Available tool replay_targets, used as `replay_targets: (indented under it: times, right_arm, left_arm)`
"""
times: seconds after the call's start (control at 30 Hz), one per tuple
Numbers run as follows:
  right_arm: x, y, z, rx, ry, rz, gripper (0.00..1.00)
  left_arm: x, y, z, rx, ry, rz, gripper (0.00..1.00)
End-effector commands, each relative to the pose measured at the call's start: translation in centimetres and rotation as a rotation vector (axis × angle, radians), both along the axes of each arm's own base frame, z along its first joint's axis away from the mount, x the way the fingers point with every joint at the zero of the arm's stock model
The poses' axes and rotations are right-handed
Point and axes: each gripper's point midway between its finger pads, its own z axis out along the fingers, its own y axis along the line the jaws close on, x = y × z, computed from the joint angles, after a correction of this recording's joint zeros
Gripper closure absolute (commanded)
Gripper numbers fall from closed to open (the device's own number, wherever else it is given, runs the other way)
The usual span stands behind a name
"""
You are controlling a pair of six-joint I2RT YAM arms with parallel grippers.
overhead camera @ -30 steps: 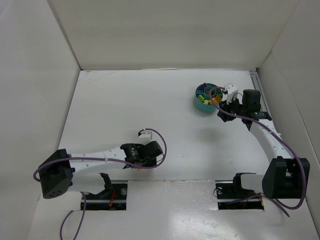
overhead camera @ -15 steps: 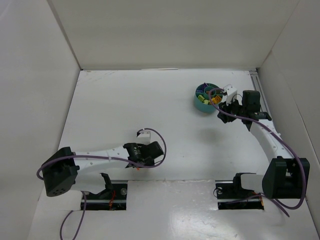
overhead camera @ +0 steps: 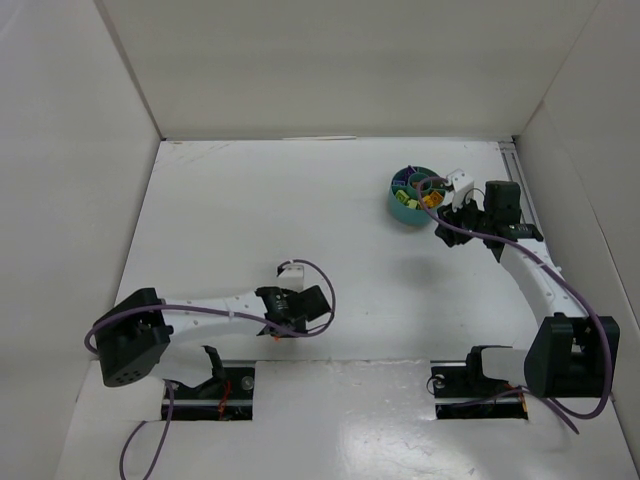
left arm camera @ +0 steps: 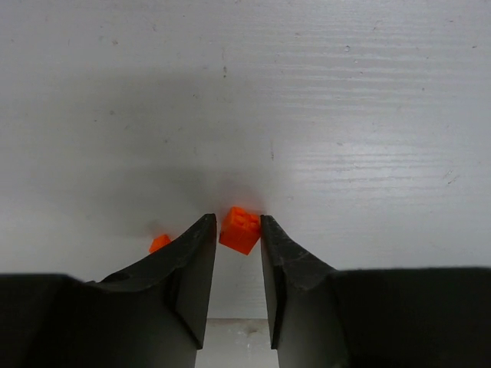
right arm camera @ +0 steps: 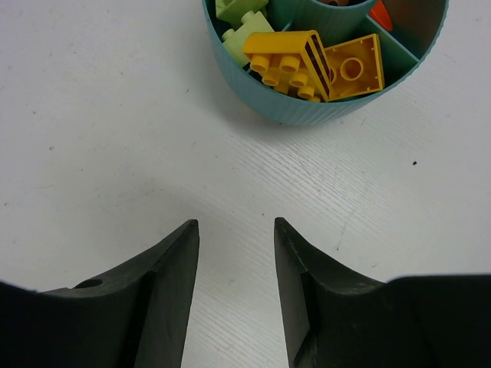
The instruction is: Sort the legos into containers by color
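The robot's left gripper will release the small orange lego in the far outer compartment of the teal dish [overhead camera: 419,184].
A small orange lego [left arm camera: 240,230] sits tilted between the very tips of my left gripper [left arm camera: 235,220], which is shut on it just above the white table. A second, smaller orange lego [left arm camera: 159,243] lies just left of the left finger. From above, the left gripper [overhead camera: 275,333] is low near the table's front edge. The teal dish [overhead camera: 412,195] stands at the back right. Its wall [right arm camera: 253,100] is just ahead of my open, empty right gripper [right arm camera: 234,222]. Yellow legos [right arm camera: 288,57] and light green legos [right arm camera: 242,27] lie in separate compartments.
White walls close in the table on the left, back and right. The arm bases and their slots [overhead camera: 215,385] line the near edge. A purple cable [overhead camera: 318,285] loops beside the left wrist.
The left arm has shifted slightly to the right, carrying its gripper with it. The right arm has barely moved.
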Motion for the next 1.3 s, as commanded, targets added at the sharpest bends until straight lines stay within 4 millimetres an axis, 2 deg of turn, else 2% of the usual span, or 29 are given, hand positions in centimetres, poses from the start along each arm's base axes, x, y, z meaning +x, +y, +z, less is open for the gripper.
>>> replay_targets:
  times: [0.0,0.13,0.23,0.33,0.37,0.43,0.5,0.53,0.57,0.6,0.67,0.73,0.77,0.8,0.83,0.87,0.9,0.93,0.97,1.03,1.07,1.13,1.17,1.2,1.27]
  right_arm:
    - [-0.3,0.5,1.4,-0.001,-0.042,0.029,0.51]
    - [-0.2,0.1,1.3,-0.007,-0.042,0.012,0.51]
    - [-0.2,0.1,1.7,-0.007,-0.052,0.012,0.51]
    - [-0.3,-0.1,2.5,-0.002,-0.078,0.009,0.51]
    - [-0.5,-0.1,3.4,0.004,-0.102,0.003,0.51]
    - [-0.6,-1.3,4.2,0.001,-0.133,-0.051,0.51]
    - [-1.3,-4.0,6.2,0.005,-0.195,-0.190,0.49]
    - [-1.2,-4.5,6.2,-0.011,-0.195,-0.213,0.49]
    - [-1.6,-5.8,6.6,-0.023,-0.204,-0.271,0.47]
    - [-2.1,-6.6,8.1,-0.023,-0.249,-0.331,0.45]
    - [-3.4,-8.9,8.4,-0.080,-0.256,-0.466,0.42]
    - [-4.7,-10.2,9.8,-0.091,-0.295,-0.567,0.34]
    - [-5.4,-11.4,10.1,-0.128,-0.303,-0.631,0.32]
    - [-5.7,-11.8,10.6,-0.117,-0.317,-0.673,0.27]
    - [-6.4,-12.0,10.4,-0.119,-0.318,-0.698,0.17]
    - [-6.7,-12.6,10.7,-0.126,-0.327,-0.736,0.09]
    - [-6.9,-12.7,10.0,-0.127,-0.307,-0.751,0.05]
    - [-6.9,-12.7,10.0,-0.118,-0.306,-0.757,0.01]
    - [-6.9,-12.7,9.5,-0.120,-0.296,-0.756,0.01]
    - [-6.7,-12.7,9.0,-0.125,-0.277,-0.755,0.01]
    - [-6.5,-12.8,8.4,-0.130,-0.256,-0.754,0.01]
    - [-6.2,-12.8,7.9,-0.127,-0.235,-0.758,0.01]
    - [-6.1,-12.8,7.7,-0.129,-0.226,-0.757,0.01]
    - [-6.0,-12.8,7.3,-0.132,-0.214,-0.756,0.01]
    - [-5.8,-12.6,7.5,-0.124,-0.222,-0.748,0.01]
  left_arm:
    - [0.2,-0.6,0.5,-0.010,-0.021,-0.008,0.76]
    - [-0.1,-0.8,0.5,-0.014,-0.012,-0.019,0.86]
    - [-0.1,-0.8,0.7,-0.022,-0.016,-0.019,0.88]
    - [0.8,-2.2,2.3,-0.066,-0.054,-0.047,0.90]
    - [1.4,-3.1,3.6,-0.097,-0.084,-0.051,0.90]
    - [2.8,-4.4,5.6,-0.138,-0.157,-0.065,0.90]
    - [5.3,-7.3,9.9,-0.198,-0.286,-0.134,0.90]
    - [5.9,-7.7,10.3,-0.225,-0.303,-0.119,0.90]
    - [6.8,-8.6,11.9,-0.255,-0.342,-0.137,0.89]
    - [8.3,-9.9,13.7,-0.260,-0.388,-0.191,0.89]
    - [10.9,-12.1,16.7,-0.323,-0.462,-0.225,0.89]
    - [13.6,-14.8,20.2,-0.349,-0.542,-0.290,0.89]
    - [15.1,-15.2,21.2,-0.348,-0.568,-0.293,0.89]
    - [16.0,-16.0,22.3,-0.355,-0.589,-0.311,0.89]
    - [17.5,-17.9,23.9,-0.367,-0.613,-0.334,0.89]
    - [18.4,-18.9,24.9,-0.361,-0.638,-0.382,0.89]
    - [19.1,-19.9,25.5,-0.357,-0.653,-0.409,0.89]
    - [20.8,-21.8,27.0,-0.372,-0.682,-0.427,0.89]
    - [21.2,-23.3,27.7,-0.400,-0.683,-0.476,0.89]
    - [23.7,-24.7,28.7,-0.410,-0.699,-0.521,0.89]
    - [25.4,-26.5,29.5,-0.431,-0.714,-0.536,0.89]
    - [27.1,-28.2,30.2,-0.473,-0.717,-0.597,0.89]
    - [28.5,-29.5,28.0,-0.456,-0.700,-0.636,0.89]
    - [28.3,-30.9,30.7,-0.514,-0.750,-0.699,0.86]
    - [29.9,-31.6,31.1,-0.512,-0.813,-0.718,0.83]
